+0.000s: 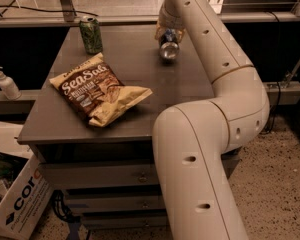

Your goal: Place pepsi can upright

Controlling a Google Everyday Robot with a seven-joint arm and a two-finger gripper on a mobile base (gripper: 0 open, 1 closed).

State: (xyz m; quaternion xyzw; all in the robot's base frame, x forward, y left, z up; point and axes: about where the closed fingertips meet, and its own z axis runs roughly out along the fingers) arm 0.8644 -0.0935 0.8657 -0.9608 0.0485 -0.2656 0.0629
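Note:
Next, my gripper lets go of the pepsi can upright on the bare grey table (174, 77) near the pointed corner of the chips bag.
The pepsi can (168, 48) is held tilted in my gripper over the far right of the grey table (140, 69), its silver end facing the camera. My gripper (165, 28) is at the end of the white arm (215, 59), directly over and behind the can and holding its far end. The arm hides little of the gripper.
A green patterned can (91, 34) stands upright at the table's far left. A Sea Salt chips bag (97, 90) lies in the middle left. A soap bottle (6, 83) stands on a ledge to the left. A cardboard box (17, 199) is on the floor at lower left.

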